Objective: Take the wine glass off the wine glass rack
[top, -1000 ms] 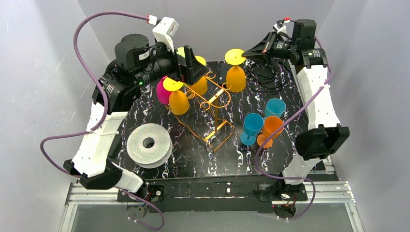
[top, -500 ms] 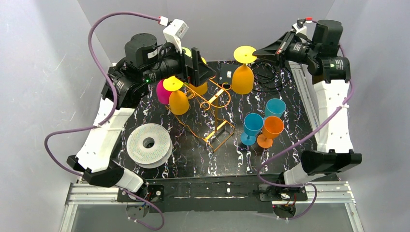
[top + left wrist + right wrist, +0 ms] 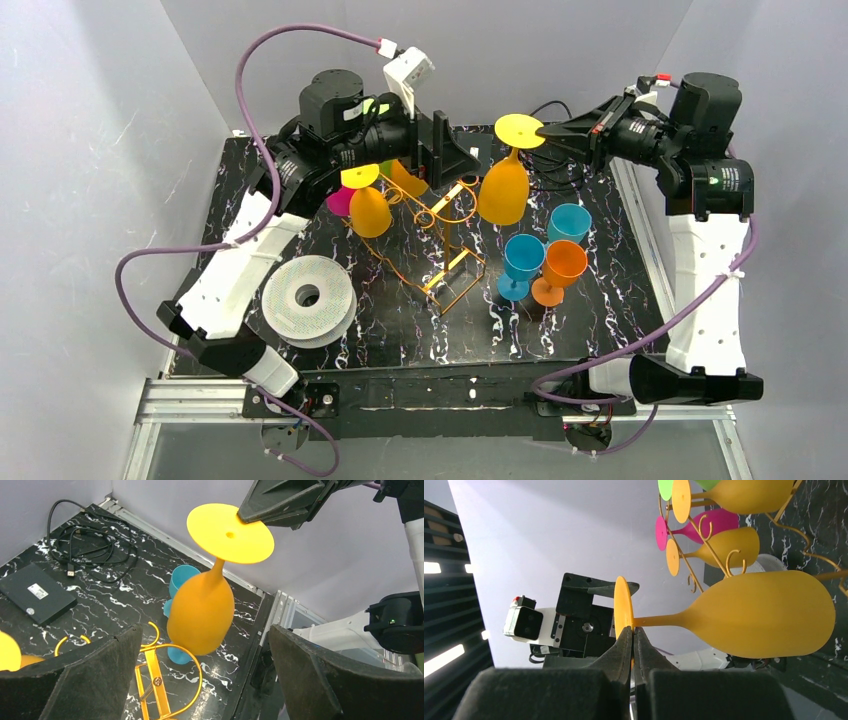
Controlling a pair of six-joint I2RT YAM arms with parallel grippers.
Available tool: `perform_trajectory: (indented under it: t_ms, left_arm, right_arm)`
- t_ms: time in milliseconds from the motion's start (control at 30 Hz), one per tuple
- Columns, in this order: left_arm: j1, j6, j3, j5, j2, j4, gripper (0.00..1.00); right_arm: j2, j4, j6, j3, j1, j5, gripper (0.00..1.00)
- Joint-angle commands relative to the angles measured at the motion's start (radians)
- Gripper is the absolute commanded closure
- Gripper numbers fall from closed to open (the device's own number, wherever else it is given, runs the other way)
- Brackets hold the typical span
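The robot's left gripper will next close on the stem (image 3: 514, 155) (image 3: 218, 566) of the orange-yellow wine glass, between its bowl and the foot that the right gripper holds.
My right gripper (image 3: 548, 130) is shut on the round foot of an orange-yellow wine glass (image 3: 502, 190). The wine glass hangs upside down and tilted in the air, just right of the wine glass rack (image 3: 440, 235), apart from its curled loops. In the right wrist view the gripper (image 3: 633, 632) pinches the foot's edge, with the bowl (image 3: 764, 615) stretching right. My left gripper (image 3: 462, 158) stands open above the rack's back end, holding nothing. In the left wrist view the gripper (image 3: 203, 630) faces the wine glass (image 3: 200, 610) and a rack loop (image 3: 170, 680).
Yellow (image 3: 370, 210), magenta (image 3: 336, 200) and orange (image 3: 408, 178) glasses hang on the rack's left side. Two blue glasses (image 3: 522, 258) and an orange one (image 3: 563, 262) stand at right. A white spool (image 3: 308, 297) lies front left. A black box (image 3: 37, 592) and cable (image 3: 85, 545) sit at the back.
My right gripper carried the wine glass rightward and higher, away from the rack's loops. My left arm swung right over the rack, its jaws still open.
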Motion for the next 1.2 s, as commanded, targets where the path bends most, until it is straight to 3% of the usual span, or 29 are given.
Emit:
perform_trajectory:
  t_ms: [0, 800, 1167]
  left_arm:
    - [-0.023, 0.039, 0.001, 0.080, 0.002, 0.108, 0.02]
    - [-0.130, -0.055, -0.131, 0.128, 0.005, 0.360, 0.26]
    - [-0.177, -0.119, -0.162, 0.123, 0.011, 0.429, 0.47]
  right_arm:
    - [-0.040, -0.025, 0.058, 0.004, -0.003, -0.032, 0.99]
    - [-0.197, -0.011, 0.225, -0.112, -0.003, -0.079, 0.99]
    - [-0.228, -0.005, 0.251, -0.135, -0.003, -0.091, 0.99]
